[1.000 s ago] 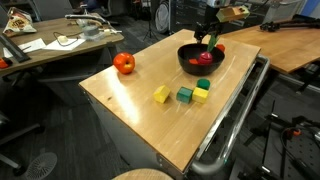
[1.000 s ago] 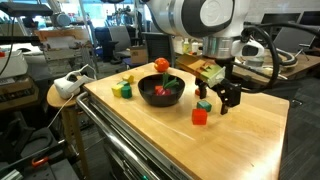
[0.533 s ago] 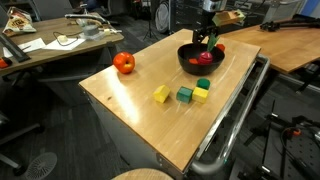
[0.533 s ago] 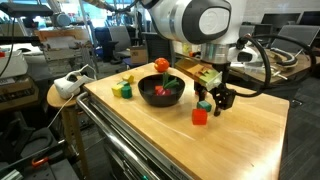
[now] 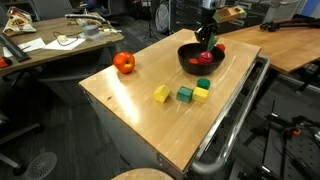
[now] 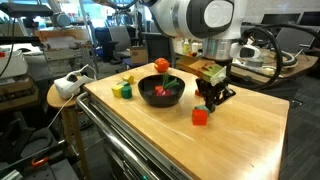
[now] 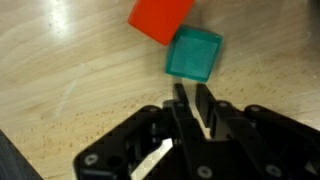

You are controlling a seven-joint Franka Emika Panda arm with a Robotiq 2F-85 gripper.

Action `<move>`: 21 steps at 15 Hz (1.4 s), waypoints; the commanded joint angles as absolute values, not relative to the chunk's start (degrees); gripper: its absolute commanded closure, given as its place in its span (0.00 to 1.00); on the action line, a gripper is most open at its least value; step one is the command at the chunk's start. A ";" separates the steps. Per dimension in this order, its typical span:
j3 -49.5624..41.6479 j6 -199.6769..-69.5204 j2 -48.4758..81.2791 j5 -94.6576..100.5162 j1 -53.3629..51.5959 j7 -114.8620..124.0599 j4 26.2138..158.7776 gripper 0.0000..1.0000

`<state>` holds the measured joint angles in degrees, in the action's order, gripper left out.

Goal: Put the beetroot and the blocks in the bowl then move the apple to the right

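Observation:
My gripper's fingers are closed short of the teal-green block, which touches the red block, so I will open, turn and grip both blocks together [image 7: 175, 34].
My gripper [image 7: 192, 92] hangs over the table beside the black bowl [image 6: 146, 96]. Its fingers stand almost together with nothing between them. In the wrist view a teal-green block [image 7: 194, 52] lies just beyond the fingertips, touching a red block [image 7: 160, 18]. The red block [image 6: 199, 116] sits on the wood below the gripper [image 6: 208, 100]. The dark-red beetroot [image 5: 205, 58] lies in the bowl [image 5: 188, 64], stalks up. A yellow block [image 5: 162, 94], a green block [image 5: 185, 95] and another yellow block [image 5: 201, 93] sit mid-table. The red-orange apple [image 5: 124, 63] stands near the table's far corner.
A metal rail [image 5: 235, 120] runs along one long side of the wooden table [image 5: 130, 115]. A second wooden table [image 5: 285, 40] stands beyond the bowl. A round stool [image 6: 60, 95] with a white device on it is by the table's corner.
The jaws have gone from wide open to nearly together. The gripper stayed over the red and green blocks. No block, the apple or the bowl has moved.

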<state>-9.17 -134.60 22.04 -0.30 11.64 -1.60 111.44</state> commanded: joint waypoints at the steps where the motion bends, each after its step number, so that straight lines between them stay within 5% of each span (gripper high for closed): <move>1: -10.19 -132.01 21.34 1.88 11.42 -1.24 110.85 1.00; 2: -10.28 -131.71 21.11 1.86 11.47 -1.04 110.75 1.00; 3: -10.42 -131.10 20.77 1.97 11.52 -1.03 110.60 0.74; 4: -10.61 -130.54 20.53 2.12 11.50 -0.76 110.55 0.73; 14: -12.12 -128.43 15.87 1.01 11.35 7.56 113.26 0.00; 21: -11.91 -125.01 16.18 -4.56 11.89 14.10 115.62 0.00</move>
